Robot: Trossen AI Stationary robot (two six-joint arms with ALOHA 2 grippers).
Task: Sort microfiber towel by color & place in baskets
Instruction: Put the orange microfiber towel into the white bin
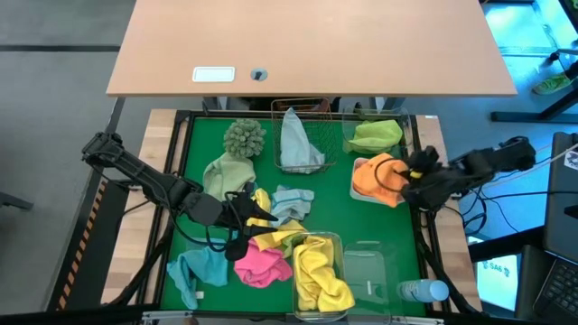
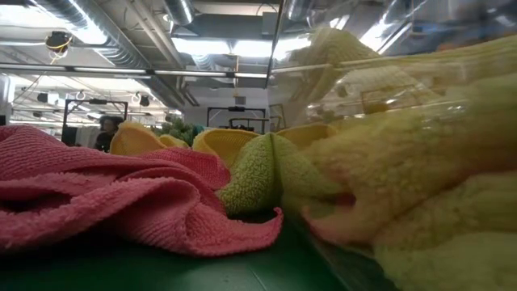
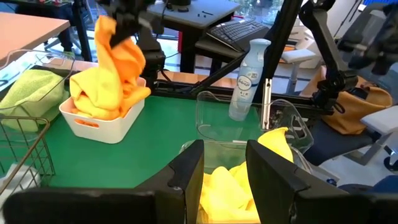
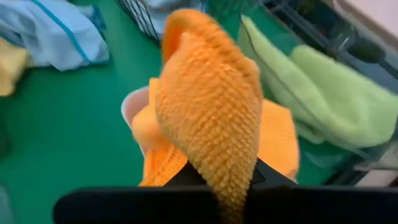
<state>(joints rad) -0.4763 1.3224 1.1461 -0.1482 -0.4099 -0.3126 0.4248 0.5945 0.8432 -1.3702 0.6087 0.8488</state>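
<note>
The robot's right gripper will release the orange towel in the white tray (image 1: 378, 178) (image 4: 217, 137) just nearer than the lime green towel.
My right gripper (image 1: 408, 178) is shut on an orange towel (image 4: 211, 106) over the white tray (image 3: 99, 124) at the table's right, which holds more orange cloth. My left gripper (image 3: 224, 177) is open and empty over the middle of the mat (image 1: 251, 215). Just beyond its fingers lies a yellow towel (image 3: 227, 186) in a clear tub (image 1: 318, 271). Pink (image 1: 262, 264), teal (image 1: 199, 268), pale blue (image 1: 291, 203) and light green (image 1: 226, 171) towels lie loose on the green mat. My right gripper pinches a bunched fold of the orange towel (image 4: 214, 171) between its two fingers, which come from above. In the left wrist view the towel (image 3: 118, 56) hangs below the gripper. Its lower end (image 3: 127, 93) reaches the cloth in the white tray.
A copper wire basket (image 1: 302, 113) at the far middle holds a pale grey-blue towel. A lime green towel (image 1: 375, 135) lies in a tub at the far right. A shaggy sage ball (image 1: 244, 135) sits far left. An empty clear tub (image 1: 370, 266) and a bottle (image 1: 423, 290) are near right.
</note>
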